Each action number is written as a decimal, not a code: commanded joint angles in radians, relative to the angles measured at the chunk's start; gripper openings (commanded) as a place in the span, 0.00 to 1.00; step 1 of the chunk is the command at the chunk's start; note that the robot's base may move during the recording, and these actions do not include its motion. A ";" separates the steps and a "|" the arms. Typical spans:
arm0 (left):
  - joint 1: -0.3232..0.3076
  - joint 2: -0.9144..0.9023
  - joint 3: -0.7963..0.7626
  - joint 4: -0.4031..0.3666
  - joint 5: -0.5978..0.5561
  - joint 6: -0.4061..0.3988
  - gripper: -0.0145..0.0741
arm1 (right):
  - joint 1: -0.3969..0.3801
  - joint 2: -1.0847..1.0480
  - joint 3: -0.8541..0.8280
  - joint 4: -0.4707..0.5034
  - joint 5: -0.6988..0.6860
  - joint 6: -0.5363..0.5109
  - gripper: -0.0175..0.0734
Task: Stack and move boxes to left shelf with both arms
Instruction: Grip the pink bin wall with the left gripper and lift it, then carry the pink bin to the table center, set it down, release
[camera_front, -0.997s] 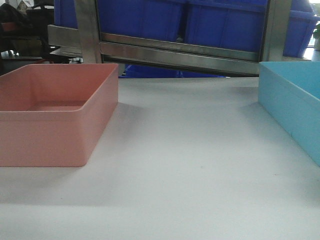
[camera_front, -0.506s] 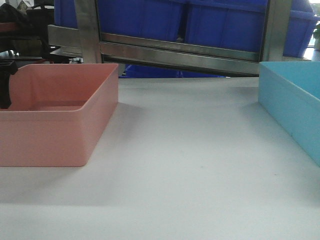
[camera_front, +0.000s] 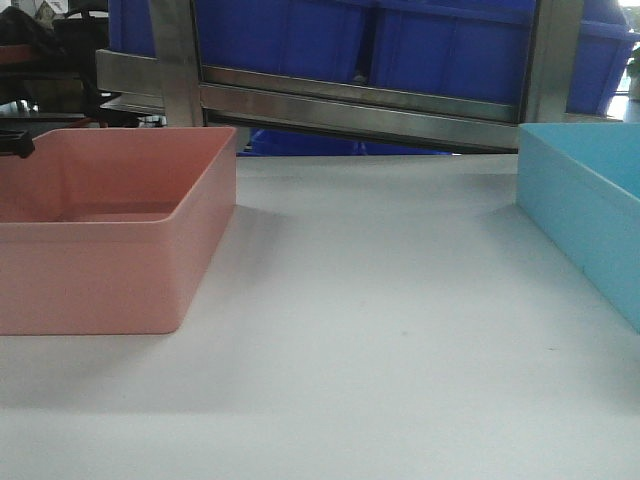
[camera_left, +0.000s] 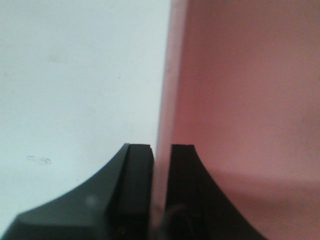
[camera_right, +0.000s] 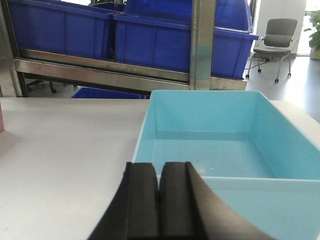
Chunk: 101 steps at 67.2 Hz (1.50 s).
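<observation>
My left gripper is going to let go of the salmon pink tub on the bare white table (camera_front: 371, 270) close beside the light blue tub.
The salmon pink tub (camera_front: 110, 260) stands on the white table at the left, and the light blue tub (camera_front: 590, 220) stands at the right edge. In the left wrist view my left gripper (camera_left: 161, 146) straddles the pink tub's (camera_left: 240, 100) thin side wall, with the jaws closed onto it. A small black part of that gripper (camera_front: 15, 143) shows at the tub's far left rim. My right gripper (camera_right: 160, 164) is shut and empty, just in front of the near left corner of the light blue tub (camera_right: 225, 150). The left shelf with roller tracks is out of view.
A steel rack (camera_front: 360, 110) with dark blue ribbed bins (camera_front: 280, 35) stands behind the table (camera_front: 380, 330). An upright post (camera_right: 202, 40) rises behind the blue tub. An office chair (camera_right: 277, 35) stands at the far right. Bare table lies between the tubs.
A black gripper piece came into view at the pink tub's left side half a second ago. It now shows higher and smaller at the rim. The pink tub has shifted slightly to the right; the blue tub has not moved.
</observation>
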 joint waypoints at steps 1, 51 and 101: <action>0.002 -0.071 -0.058 -0.005 0.046 -0.004 0.16 | -0.003 -0.017 -0.024 -0.003 -0.090 -0.002 0.25; -0.216 -0.224 -0.192 -0.308 0.080 -0.196 0.16 | -0.003 -0.017 -0.024 -0.003 -0.090 -0.002 0.25; -0.536 -0.035 -0.190 -0.112 -0.044 -0.538 0.16 | -0.003 -0.017 -0.024 -0.003 -0.090 -0.002 0.25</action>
